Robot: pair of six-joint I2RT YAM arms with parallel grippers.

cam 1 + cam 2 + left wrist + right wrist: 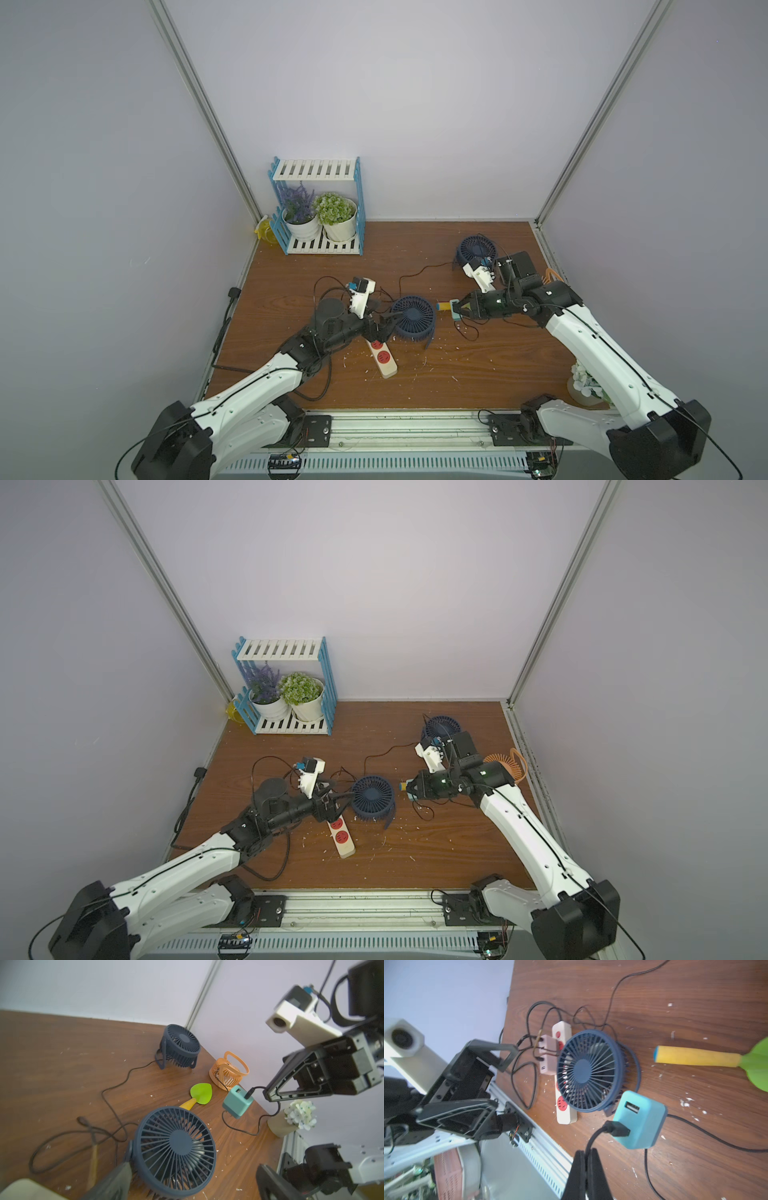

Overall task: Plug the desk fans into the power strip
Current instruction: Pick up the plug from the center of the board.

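Next, my left gripper takes the teal charger block [642, 1120] first so that my right gripper can grip it directly, as my right gripper holds the cable behind the USB plug.
A dark blue desk fan [413, 318] [176, 1147] stands mid-table just right of the cream power strip [384, 359] [563, 1113] with its red sockets. A pink adapter [548, 1057] with thin cables sits on the strip's far end. My left gripper [384, 322] [191, 1180] is wide open with nothing between its fingers, the fan standing beyond them. My right gripper [459, 309] [586, 1153] is shut on a black cable [593, 1138] just behind its USB plug. That plug sits in a teal charger block [641, 1120] [236, 1103], which hangs above the table beside the fan.
A second dark blue fan [476, 249] and an orange fan [507, 766] stand at the back right. A green scoop with a yellow handle [695, 1056] lies behind the teal block. There is a blue-white plant shelf [318, 212] at the back left, a flower pot [586, 382] at the front right, and loose cables left of the fan.
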